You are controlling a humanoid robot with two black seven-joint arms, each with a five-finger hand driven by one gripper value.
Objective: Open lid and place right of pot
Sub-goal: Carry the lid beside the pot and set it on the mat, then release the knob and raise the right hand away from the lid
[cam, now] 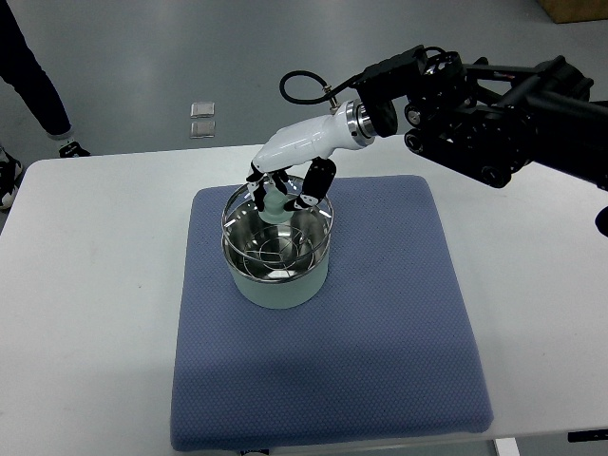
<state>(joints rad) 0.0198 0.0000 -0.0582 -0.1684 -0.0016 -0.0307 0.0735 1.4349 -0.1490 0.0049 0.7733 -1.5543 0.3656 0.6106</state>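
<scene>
The glass lid, now slightly raised above the pot's mouth, will be let go by my right gripper on the bare blue cloth (389, 243) between the pot and the edge of the mat.
A pale green pot (279, 283) with a shiny steel inside stands on the left half of a blue mat (380, 323). Its glass lid, with a metal rim (227, 215) and a pale green knob (274, 207), sits just above the pot's mouth, slightly raised. My right hand (280, 193) reaches in from the upper right on a black forearm. Its dark-tipped fingers (305, 201) are curled around the knob from above. The left arm does not show.
The mat lies on a white table (85, 313). The mat's right half is bare blue cloth. A person's leg and shoe (38, 95) show at the top left, on the floor past the table. Two small square items (202, 118) lie on the floor.
</scene>
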